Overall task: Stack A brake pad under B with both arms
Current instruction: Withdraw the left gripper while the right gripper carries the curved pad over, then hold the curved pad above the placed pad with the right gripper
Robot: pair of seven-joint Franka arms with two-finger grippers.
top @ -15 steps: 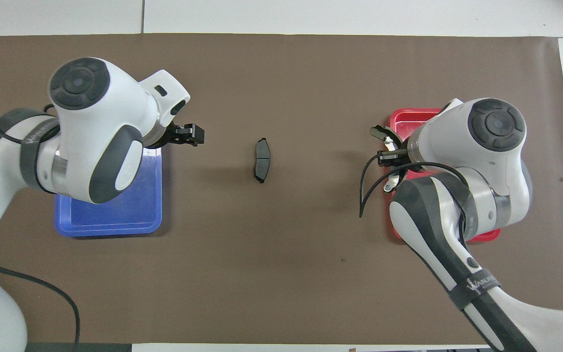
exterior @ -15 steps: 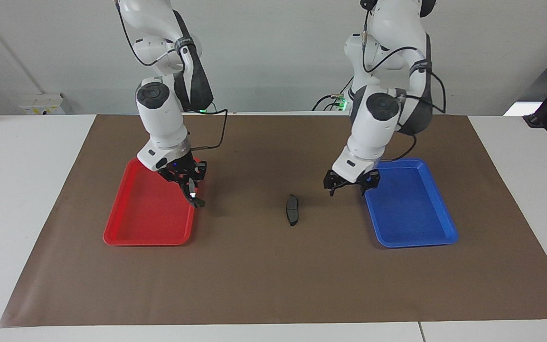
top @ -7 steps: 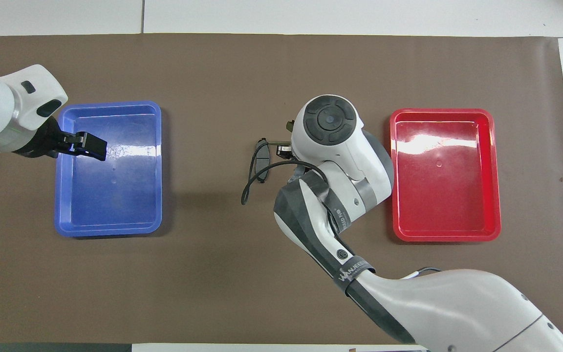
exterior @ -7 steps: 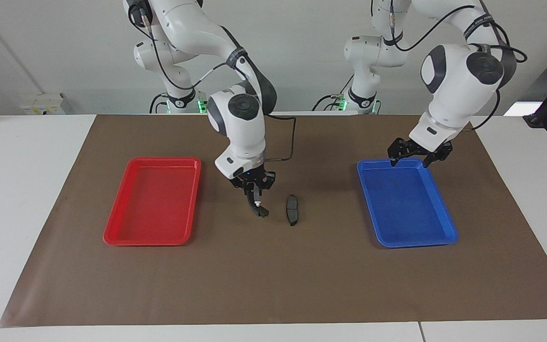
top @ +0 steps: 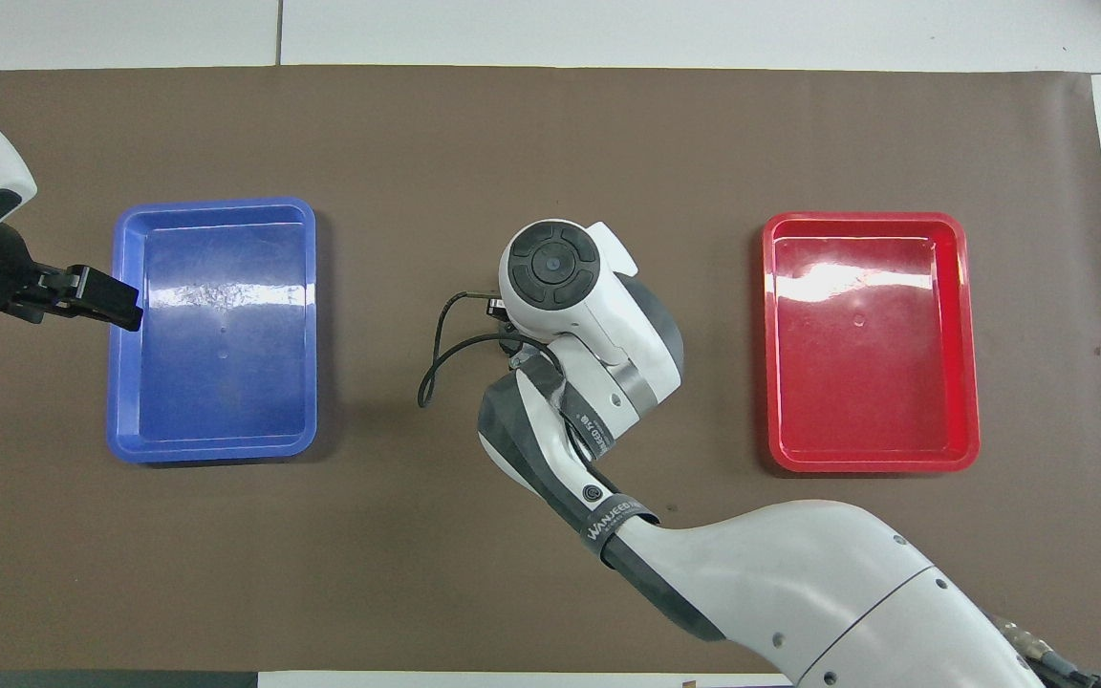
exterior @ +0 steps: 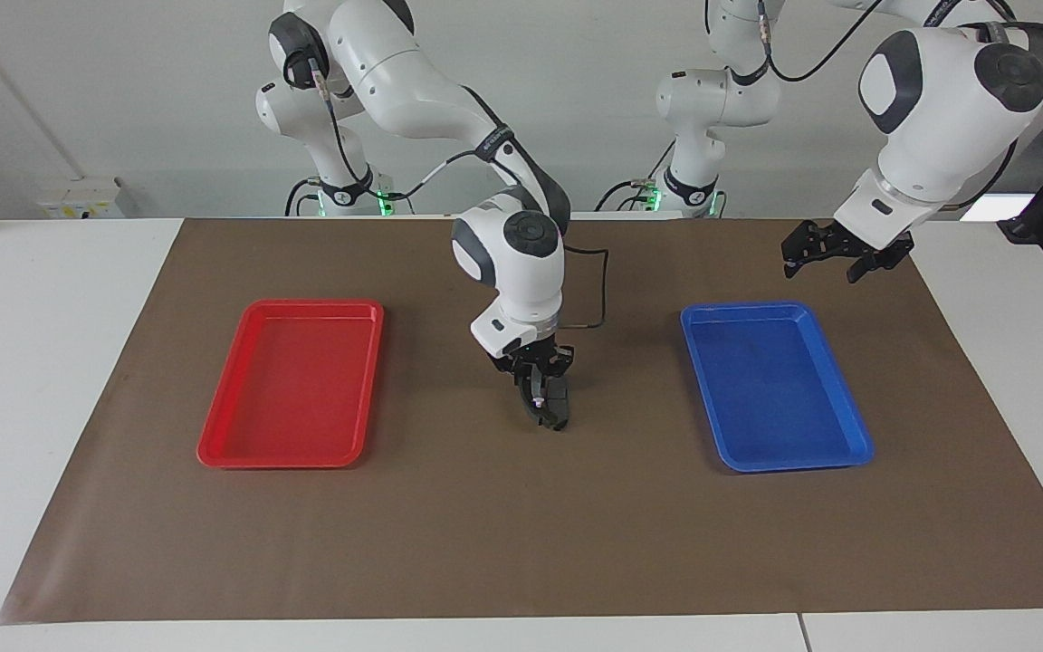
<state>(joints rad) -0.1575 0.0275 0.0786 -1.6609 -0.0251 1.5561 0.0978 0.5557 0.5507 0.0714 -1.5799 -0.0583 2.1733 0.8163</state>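
Next, my right gripper lets go of the brake pad, now hanging low over the mat, in the middle of the mat (top: pixel 521 317), between the blue tray and the red tray.
My right gripper (exterior: pixel 537 385) hangs low over the middle of the brown mat, shut on B (exterior: pixel 543 409), the black crescent with a small shiny spot. B hangs down right at the A brake pad (exterior: pixel 564 398), the short dark grey pad lying on the mat, and covers much of it. I cannot tell whether they touch. In the overhead view the right arm's wrist (top: pixel 555 272) hides both pieces. My left gripper (exterior: pixel 834 255) is open and empty, raised over the blue tray's edge toward the left arm's end of the table; it also shows in the overhead view (top: pixel 97 298).
A red tray (exterior: pixel 214 448) lies empty toward the right arm's end of the mat (top: pixel 772 382). A blue tray (exterior: pixel 793 466) lies empty toward the left arm's end (top: pixel 216 451). The brown mat (exterior: pixel 521 543) covers the white table.
My right gripper has carried B from over the red tray's edge across to the A brake pad. My left gripper has drawn back from beside the pad and risen past the blue tray.
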